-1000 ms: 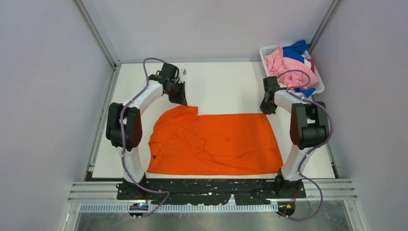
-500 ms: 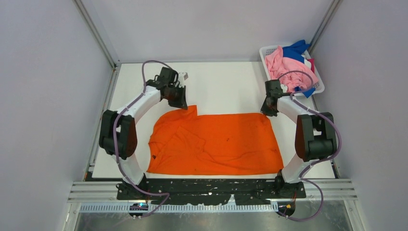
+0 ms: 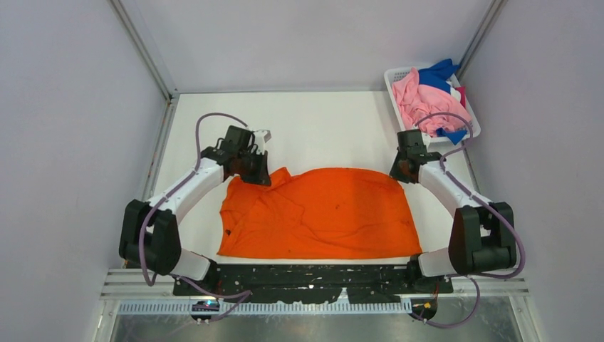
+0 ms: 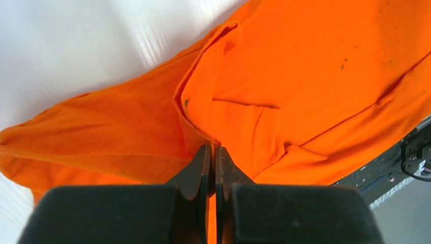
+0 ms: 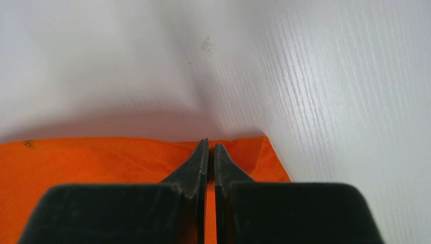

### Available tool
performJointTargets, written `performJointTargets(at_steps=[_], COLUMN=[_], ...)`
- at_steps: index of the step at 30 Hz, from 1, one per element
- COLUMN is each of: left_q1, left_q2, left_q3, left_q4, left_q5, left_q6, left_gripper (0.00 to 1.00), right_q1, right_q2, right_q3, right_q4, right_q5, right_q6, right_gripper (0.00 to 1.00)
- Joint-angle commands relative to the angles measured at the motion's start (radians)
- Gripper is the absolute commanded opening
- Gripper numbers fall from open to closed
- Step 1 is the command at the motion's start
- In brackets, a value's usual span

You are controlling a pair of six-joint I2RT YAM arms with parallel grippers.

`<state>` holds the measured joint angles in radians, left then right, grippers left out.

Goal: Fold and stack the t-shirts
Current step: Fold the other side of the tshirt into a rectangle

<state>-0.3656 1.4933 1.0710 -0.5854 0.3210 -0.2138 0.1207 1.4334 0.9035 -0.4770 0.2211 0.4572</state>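
I need to let go of the orange t-shirt's far corner with my left gripper on its near hem (image 3: pixel 251 257) beside the black rail, near the tag.
An orange t-shirt (image 3: pixel 320 214) lies spread on the white table, its near hem along the front edge. My left gripper (image 3: pixel 262 174) is shut on its far left corner, pinching a fold of orange cloth (image 4: pixel 203 117) between the fingertips. My right gripper (image 3: pixel 399 172) is shut on the far right corner of the shirt (image 5: pixel 101 162), with cloth at the tips. The far edge bows up between both grippers. More t-shirts (image 3: pixel 427 96), pink, blue and magenta, lie heaped in the basket.
A white mesh basket (image 3: pixel 393 80) stands at the table's far right corner. Grey walls close in the table on three sides. Bare white tabletop (image 3: pixel 327 128) lies beyond the shirt. A black rail (image 3: pixel 313 274) runs along the near edge.
Both grippers have moved toward the near side, dragging the shirt's far edge with them. The right gripper stayed closed on its corner. The far left sleeve corner has folded inward.
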Motion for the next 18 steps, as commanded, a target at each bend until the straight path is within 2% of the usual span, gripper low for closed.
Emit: performJointTargets(at_steps=[1, 18], left_q1=[-0.023, -0.06], left_q2=[-0.147, -0.528], left_q3=[-0.08, -0.335], left_q4=[0.07, 0.078], left_q5=[-0.009, -0.07], left_q6=[-0.024, -0.182], left_gripper=[0.0, 0.0], right_q1=[0.004, 0.005], right_q2=[-0.099, -0.315], right_q3=[-0.03, -0.116], right_q4=[-0.045, -0.202], right_q5=[-0.002, -0.033], right_q6=[-0.02, -0.062], right_gripper=[0.05, 0.05])
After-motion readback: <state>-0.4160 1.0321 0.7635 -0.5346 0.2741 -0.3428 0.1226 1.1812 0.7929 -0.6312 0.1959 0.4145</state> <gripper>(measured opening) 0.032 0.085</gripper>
